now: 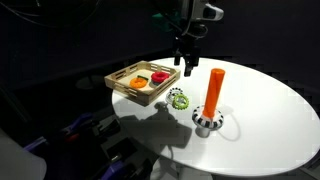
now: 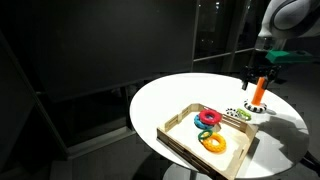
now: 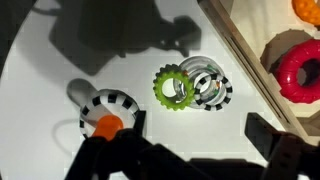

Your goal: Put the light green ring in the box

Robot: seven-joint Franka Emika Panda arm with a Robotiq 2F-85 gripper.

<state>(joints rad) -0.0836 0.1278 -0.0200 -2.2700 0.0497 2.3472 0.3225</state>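
Next, I move my gripper next to the light green ring's side (image 1: 183, 96) (image 3: 190, 100) beside the flat striped ring and close it there.
The light green ring (image 3: 173, 89), toothed like a gear, lies flat on the white table beside a black-and-white striped ring (image 3: 207, 85), touching it. It also shows in an exterior view (image 1: 178, 98), just off the box's corner. The box (image 1: 128, 88) is a shallow light-wood tray holding red, orange, blue and green rings; it shows in both exterior views (image 2: 185, 142) and its wall shows in the wrist view (image 3: 255, 60). My gripper (image 3: 190, 150) is open and empty, hovering above the table over the two rings (image 1: 188, 62).
An orange peg (image 1: 215, 88) stands upright on a black-and-white striped base (image 1: 207, 122) close to the rings; its base shows in the wrist view (image 3: 105, 112). The round white table (image 1: 270, 120) drops off into dark surroundings.
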